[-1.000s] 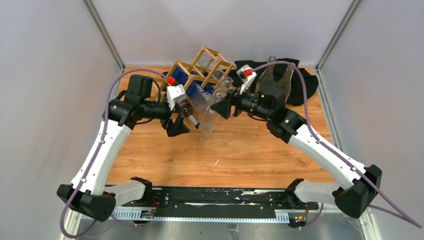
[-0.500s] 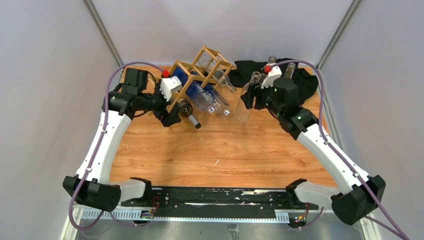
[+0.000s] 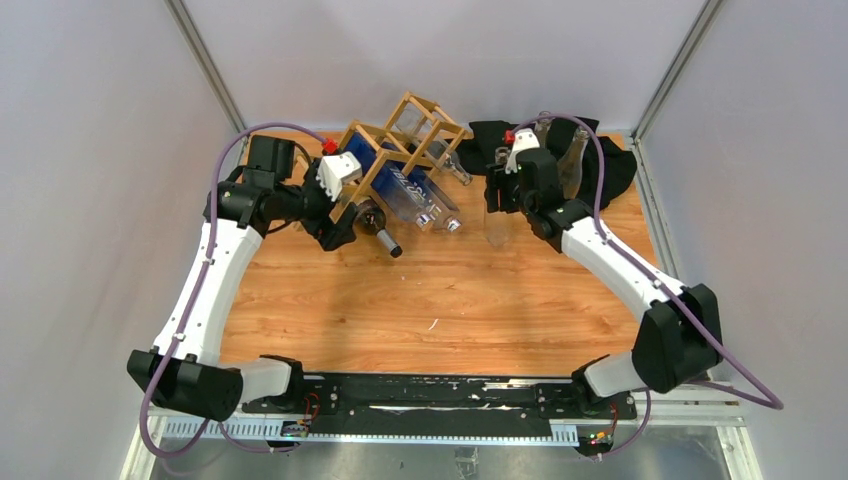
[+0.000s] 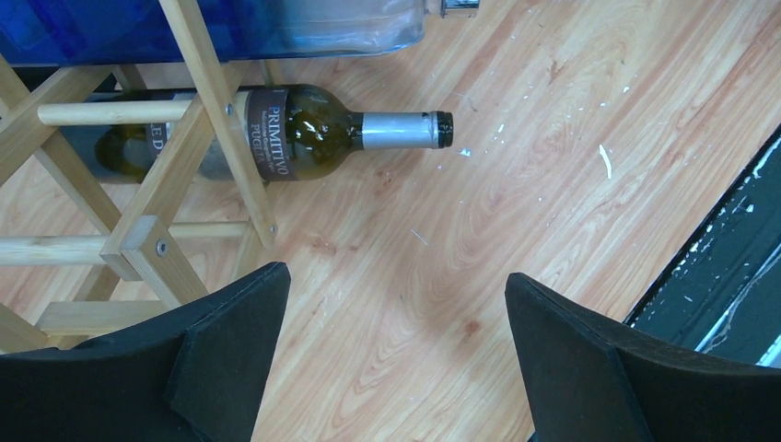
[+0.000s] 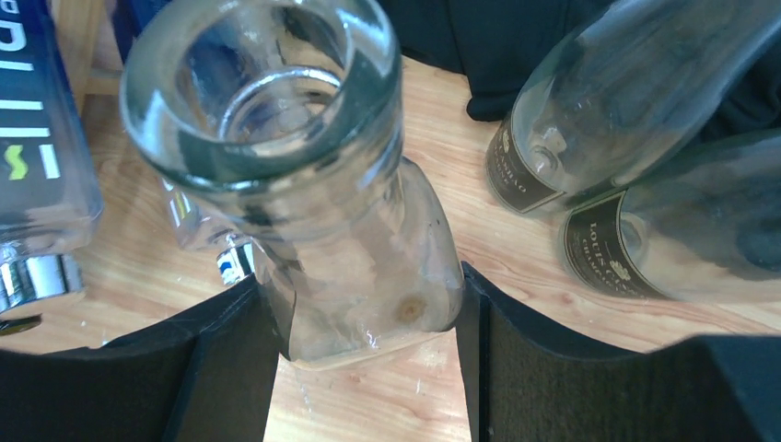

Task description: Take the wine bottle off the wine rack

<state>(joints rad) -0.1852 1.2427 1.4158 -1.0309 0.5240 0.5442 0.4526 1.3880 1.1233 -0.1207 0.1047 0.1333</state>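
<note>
Next, my right gripper stands the clear glass bottle on the table (image 3: 491,214) between the wine rack and the black cloth's bottles.
The light wooden wine rack (image 3: 420,112) stands at the back of the table. It holds a blue bottle (image 3: 395,178) and a dark green bottle (image 3: 378,228) whose neck sticks out at the front. My right gripper (image 3: 497,195) is shut on a clear glass bottle (image 3: 496,222), held upright to the right of the rack. In the right wrist view, both fingers press the sides of the clear bottle (image 5: 304,138). My left gripper (image 3: 340,228) is open and empty at the rack's left front corner. The left wrist view shows the dark green bottle (image 4: 313,133) lying inside the rack (image 4: 207,101).
A black cloth (image 3: 610,170) lies at the back right with two bottles standing on the table in front of it, close behind my right gripper; they show in the right wrist view (image 5: 589,101). Grey walls enclose the table on three sides. A black rail (image 3: 430,395) runs along the near edge.
My right arm carried the clear bottle from in front of the rack to the right and turned it upright. My left gripper drew back left, away from the dark bottle's neck.
</note>
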